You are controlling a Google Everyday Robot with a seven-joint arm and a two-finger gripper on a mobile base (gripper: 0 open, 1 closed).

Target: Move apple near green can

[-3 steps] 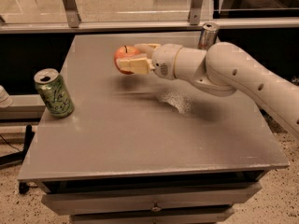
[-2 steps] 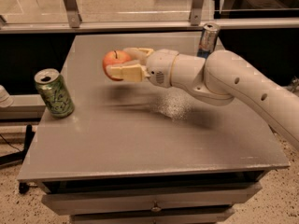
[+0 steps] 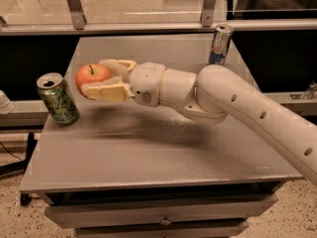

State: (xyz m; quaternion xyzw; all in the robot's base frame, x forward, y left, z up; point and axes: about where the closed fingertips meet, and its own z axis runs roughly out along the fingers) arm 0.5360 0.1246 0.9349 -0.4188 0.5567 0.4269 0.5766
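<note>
Next, my gripper sets the apple down and lets go on the grey table, snug (image 3: 77, 112) against the base of the green can. The apple is now held above the table.
The red-orange apple (image 3: 91, 76) with a short dark stem is held between the two cream fingers of my gripper (image 3: 97, 78), above the grey table's left part. The gripper is shut on the apple, one finger (image 3: 116, 65) behind it and one finger (image 3: 105, 91) in front. The green can (image 3: 58, 98) with pale swirly markings and a silver top stands upright near the table's left edge, a short way left of and below the apple. My white arm (image 3: 233, 103) reaches in from the right across the table.
A slimmer blue-and-silver can (image 3: 220, 44) stands upright at the back right of the grey table (image 3: 163, 152). A metal rail and glass partition run behind the table. Drawer fronts sit below the table's front edge.
My gripper has carried the apple leftward across the table, closer to the green can. The green can and the blue-and-silver can have not moved.
</note>
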